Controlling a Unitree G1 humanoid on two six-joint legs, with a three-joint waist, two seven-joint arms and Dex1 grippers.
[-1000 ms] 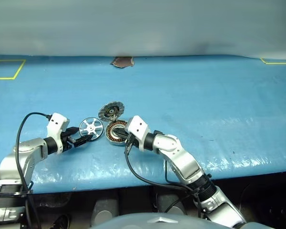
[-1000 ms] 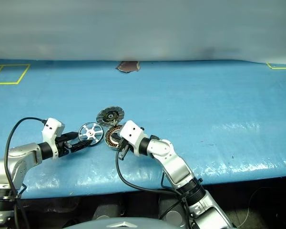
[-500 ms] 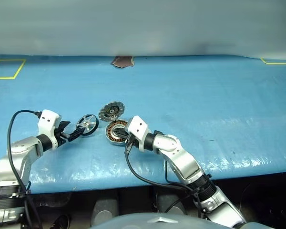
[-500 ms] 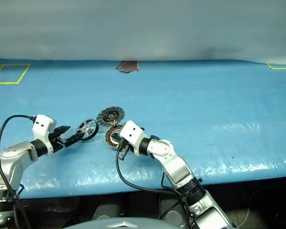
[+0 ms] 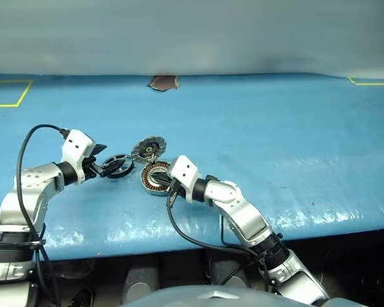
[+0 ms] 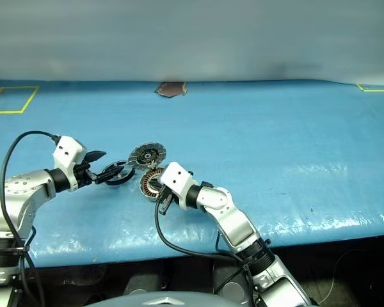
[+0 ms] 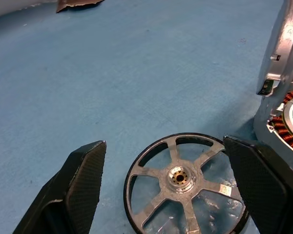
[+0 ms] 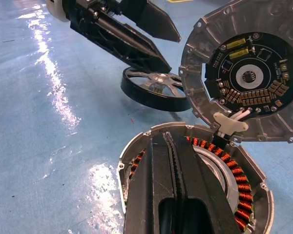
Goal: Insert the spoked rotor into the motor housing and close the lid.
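The spoked rotor's rim has one finger of my low, slanted left gripper across it, so next I back away, point that gripper down and close it on the spokes [image 7: 189,209].
The spoked rotor [image 5: 118,165], a shiny ring with spokes and a pale hub, hangs nearly level just off the blue table, left of the motor housing. My left gripper [image 5: 115,169] is open wide at it, one black finger with the rim clinging to it and the other clear of it. The motor housing [image 5: 155,178] shows copper windings [image 8: 244,200] around a silver centre. Its lid [image 5: 149,149] stands open on the far side, with its segmented inner face [image 8: 244,78] in view. My right gripper [image 8: 167,139] is shut, and its fingers lie across the housing's near rim.
The blue table cover [image 5: 275,141] runs to a front edge close to my arms. A brown patch [image 5: 164,82] sits at the far edge. Yellow tape marks lie at the far left [image 5: 6,93] and far right [image 5: 371,81]. A black cable [image 5: 25,153] loops over my left arm.
My left gripper has risen and moved toward the lid with the rotor. The rotor has turned from facing the camera to lying almost flat. The right arm has kept still.
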